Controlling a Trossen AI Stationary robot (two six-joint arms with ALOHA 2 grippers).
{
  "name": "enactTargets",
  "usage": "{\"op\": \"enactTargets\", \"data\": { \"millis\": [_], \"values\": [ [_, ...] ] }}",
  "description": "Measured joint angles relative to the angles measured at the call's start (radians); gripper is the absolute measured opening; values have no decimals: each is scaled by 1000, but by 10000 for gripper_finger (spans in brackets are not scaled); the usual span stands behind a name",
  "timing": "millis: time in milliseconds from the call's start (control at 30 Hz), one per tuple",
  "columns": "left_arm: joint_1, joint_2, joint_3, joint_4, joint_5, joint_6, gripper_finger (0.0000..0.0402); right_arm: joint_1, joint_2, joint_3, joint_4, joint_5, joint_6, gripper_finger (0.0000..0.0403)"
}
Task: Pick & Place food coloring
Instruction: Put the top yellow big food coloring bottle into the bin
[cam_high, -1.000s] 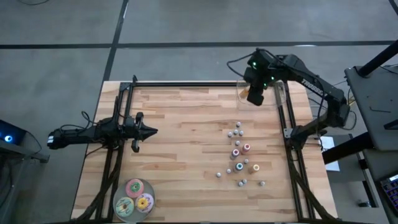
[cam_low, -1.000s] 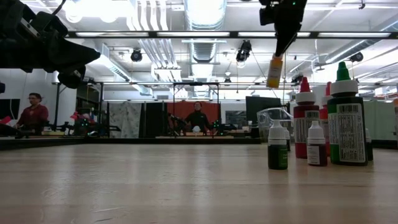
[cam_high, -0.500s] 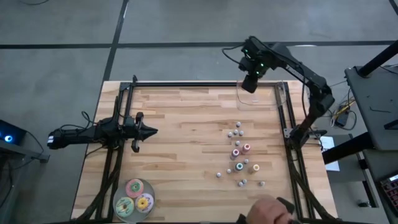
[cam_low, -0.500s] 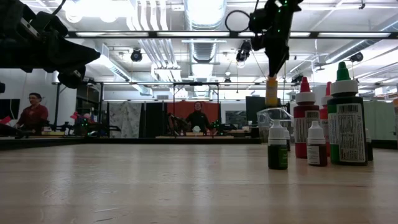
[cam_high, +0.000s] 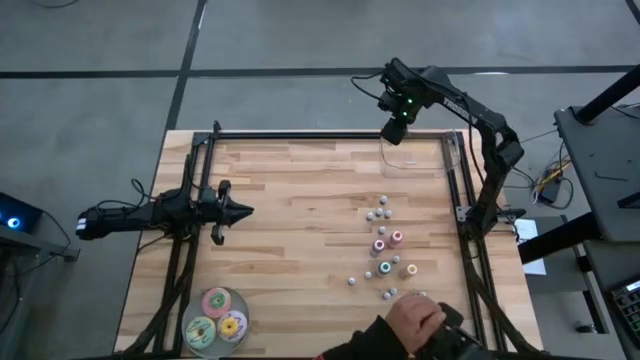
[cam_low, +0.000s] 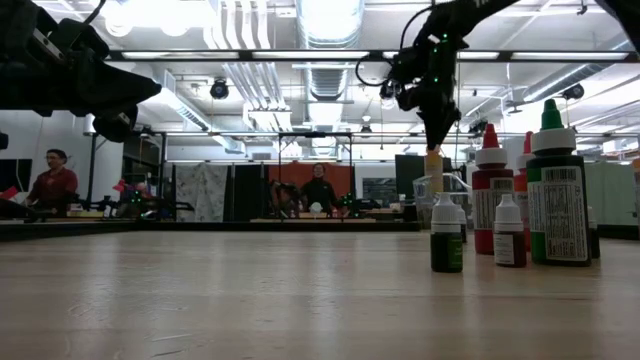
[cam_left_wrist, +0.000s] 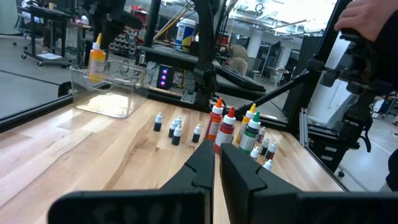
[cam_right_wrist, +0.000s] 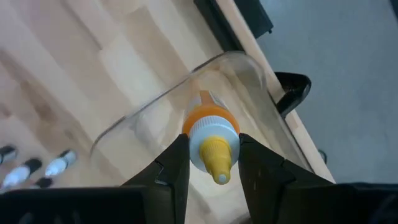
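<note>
The yellow-orange food coloring bottle, hanging upright over the container now, will be released by my right gripper in the clear plastic container's far corner (cam_high: 388, 144) (cam_right_wrist: 217, 79), near the black rail.
My right gripper (cam_high: 392, 132) hangs at the table's far right, shut on a yellow-orange food coloring bottle (cam_right_wrist: 211, 140) over a clear plastic container (cam_right_wrist: 134, 118). In the low view the bottle (cam_low: 433, 168) hangs upright with its base about level with the container's rim (cam_low: 445, 178). Several more food coloring bottles (cam_high: 385, 245) stand on their bases on the wood at the right. My left gripper (cam_high: 245, 211) waits shut at the table's left, pointing level toward the right. My right gripper pinches the bottle's top, at the orange collar below the cap (cam_right_wrist: 211, 124), between its two fingers (cam_right_wrist: 171, 165). The fingers come from above, pointing down. The bottle hangs upright below them, clear of the table, its body over the container.
A person's hand (cam_high: 410, 322) reaches in over the near right edge beside the standing bottles. Three flat round discs (cam_high: 215, 315) lie at the near left. Black frame rails (cam_high: 190, 200) run along both sides and the far edge. Bare wood fills the middle.
My right gripper has carried the bottle down and toward the table's far edge, a little to the left, over the clear container; the bottle stays upright. A person's hand has come in at the near right edge.
</note>
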Motion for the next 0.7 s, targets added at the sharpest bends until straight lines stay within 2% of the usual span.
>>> {"op": "enactTargets", "data": {
  "millis": [700],
  "values": [
    [0, 0, 0, 0, 0, 0, 0, -31, 117, -4, 66, 9, -2, 102]
  ]
}}
